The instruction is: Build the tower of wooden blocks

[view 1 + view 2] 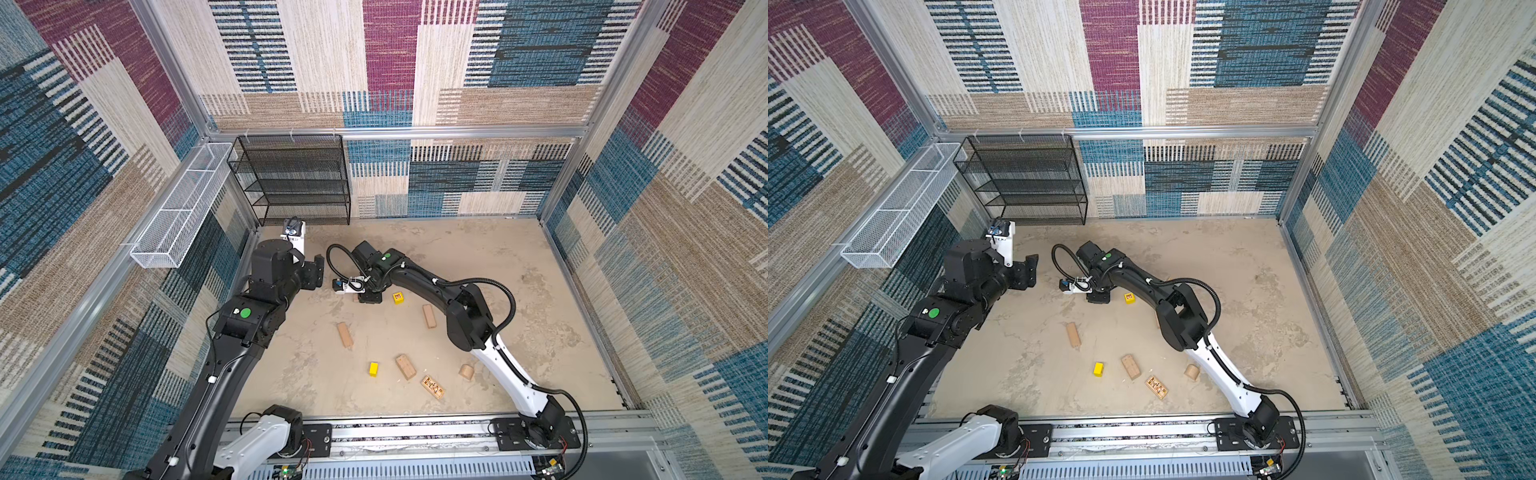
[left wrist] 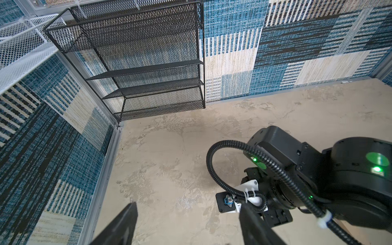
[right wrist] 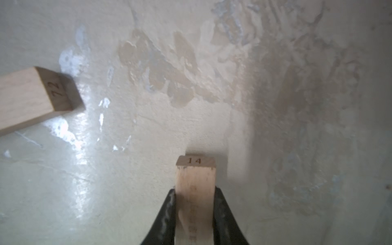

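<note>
I need to use my right gripper to set the wood block marked 14 down and let go of it on the bare floor (image 1: 364,292) (image 3: 232,218) beside the yellow red-lettered block.
My right gripper (image 3: 195,191) is shut on a tan wood block (image 3: 195,180) marked 14, held low over the floor. A second tan block (image 3: 31,97), marked 72, lies close by. In both top views the right gripper (image 1: 368,297) hangs next to a yellow red-lettered block (image 1: 398,297). Loose on the floor lie tan oblongs (image 1: 345,335) (image 1: 429,316) (image 1: 405,366), a plain yellow block (image 1: 373,369), a dark-patterned block (image 1: 432,387) and a rounded tan piece (image 1: 466,372). My left gripper (image 1: 316,270) (image 2: 187,206) is raised, open and empty. The tower is out of view.
A black mesh shelf (image 1: 297,178) stands at the back left corner. A white wire basket (image 1: 183,208) hangs on the left wall. Carpeted walls close in the floor, and a metal rail (image 1: 415,432) runs along the front edge.
</note>
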Controlling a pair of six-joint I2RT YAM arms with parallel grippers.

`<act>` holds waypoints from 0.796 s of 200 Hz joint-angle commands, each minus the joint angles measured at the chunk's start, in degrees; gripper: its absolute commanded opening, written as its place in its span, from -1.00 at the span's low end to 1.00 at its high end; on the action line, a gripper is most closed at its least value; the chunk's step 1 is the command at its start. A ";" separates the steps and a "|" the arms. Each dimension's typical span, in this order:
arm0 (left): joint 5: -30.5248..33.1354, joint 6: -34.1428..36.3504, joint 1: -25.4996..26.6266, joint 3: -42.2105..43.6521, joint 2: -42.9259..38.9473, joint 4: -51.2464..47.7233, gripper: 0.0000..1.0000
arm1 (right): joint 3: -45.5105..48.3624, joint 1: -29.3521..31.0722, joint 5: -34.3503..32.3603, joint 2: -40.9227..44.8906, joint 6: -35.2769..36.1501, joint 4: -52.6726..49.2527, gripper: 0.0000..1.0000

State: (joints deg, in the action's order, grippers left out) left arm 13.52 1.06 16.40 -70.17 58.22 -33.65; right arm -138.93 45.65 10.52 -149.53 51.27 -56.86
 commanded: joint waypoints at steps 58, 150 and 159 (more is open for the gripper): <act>-0.08 -0.18 0.08 0.12 0.30 1.61 0.60 | -3.17 -1.57 0.75 -2.67 1.36 -1.33 -0.58; 0.15 -0.18 0.08 0.12 0.21 1.56 0.60 | -3.13 -2.33 1.40 -2.61 1.97 0.78 -0.23; 0.10 -0.10 0.12 0.13 0.10 1.58 0.60 | -3.12 -2.33 1.63 -2.44 2.07 0.79 -0.25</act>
State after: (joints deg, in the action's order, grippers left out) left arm 13.34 1.06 16.56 -70.15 58.43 -33.63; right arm -142.10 43.38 11.60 -152.05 52.16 -55.72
